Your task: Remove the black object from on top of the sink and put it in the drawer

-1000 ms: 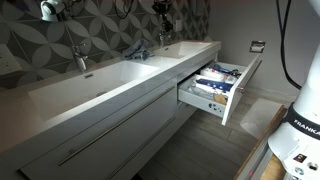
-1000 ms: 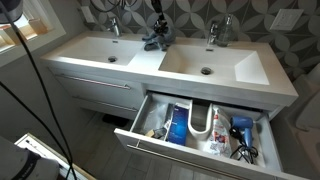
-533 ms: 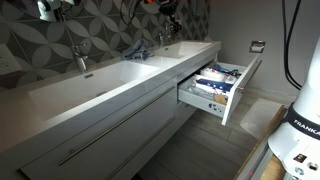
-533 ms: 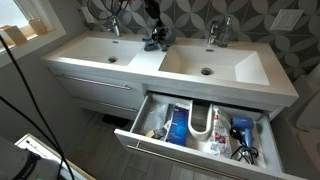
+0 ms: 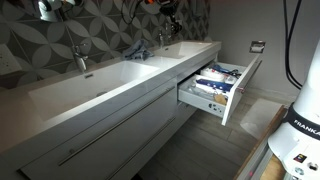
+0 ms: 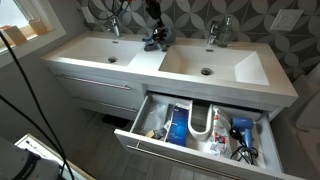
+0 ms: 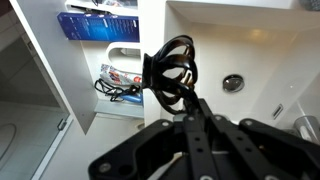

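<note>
My gripper is to let go of the black object in the open drawer's near section (image 5: 211, 92), just in front of the blue box.
The black object (image 6: 155, 43), a claw clip with curved prongs, is held in the air by my gripper, high above the white sink (image 6: 100, 60) and the drawer. In the wrist view the black object (image 7: 168, 72) sits right at the tips of my gripper (image 7: 163, 97), whose fingers are pressed together on it. In both exterior views the gripper (image 6: 156, 28) (image 5: 166, 10) reaches down from above. The drawer (image 6: 190, 152) (image 5: 235, 95) stands pulled open under one basin, with several items inside.
Chrome taps (image 6: 113, 27) (image 6: 218, 32) stand behind each basin. A longer closed front with a thin bar handle (image 6: 95, 88) is beside the open drawer. The robot's white base (image 5: 295, 130) stands near the drawer. A black cable (image 6: 30, 70) hangs across the foreground.
Between one second and half a second ago the arm shifted slightly with the black object. Since then nothing has visibly moved.
</note>
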You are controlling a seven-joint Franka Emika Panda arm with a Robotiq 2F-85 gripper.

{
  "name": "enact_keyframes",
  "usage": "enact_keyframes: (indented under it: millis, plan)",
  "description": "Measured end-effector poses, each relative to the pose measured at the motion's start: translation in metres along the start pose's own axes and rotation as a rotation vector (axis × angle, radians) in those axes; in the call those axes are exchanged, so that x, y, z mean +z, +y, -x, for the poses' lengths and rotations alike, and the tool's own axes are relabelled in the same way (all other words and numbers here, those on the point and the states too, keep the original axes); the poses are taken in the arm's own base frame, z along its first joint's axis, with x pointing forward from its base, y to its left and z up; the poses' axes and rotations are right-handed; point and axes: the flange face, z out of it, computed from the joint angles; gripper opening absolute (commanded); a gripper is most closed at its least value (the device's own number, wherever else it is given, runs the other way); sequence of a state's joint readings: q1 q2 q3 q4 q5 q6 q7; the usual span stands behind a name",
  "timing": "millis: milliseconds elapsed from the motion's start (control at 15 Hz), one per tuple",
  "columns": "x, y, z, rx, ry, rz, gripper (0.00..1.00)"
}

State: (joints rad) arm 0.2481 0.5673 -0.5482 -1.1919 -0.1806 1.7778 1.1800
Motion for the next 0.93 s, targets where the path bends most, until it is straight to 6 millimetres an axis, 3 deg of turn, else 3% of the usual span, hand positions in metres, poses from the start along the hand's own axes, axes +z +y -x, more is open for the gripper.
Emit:
enact_keyframes:
  millis: [200, 400, 733, 933]
  plan:
    - [0.007, -0.002, 0.001, -0.027, 0.008, 0.014, 0.02]
    - [0.032, 0.010, -0.014, -0.055, 0.006, 0.068, 0.02]
    - [0.087, 0.070, -0.049, -0.111, -0.059, 0.183, 0.02]
    - [0.115, 0.106, -0.043, -0.156, -0.138, 0.233, 0.02]
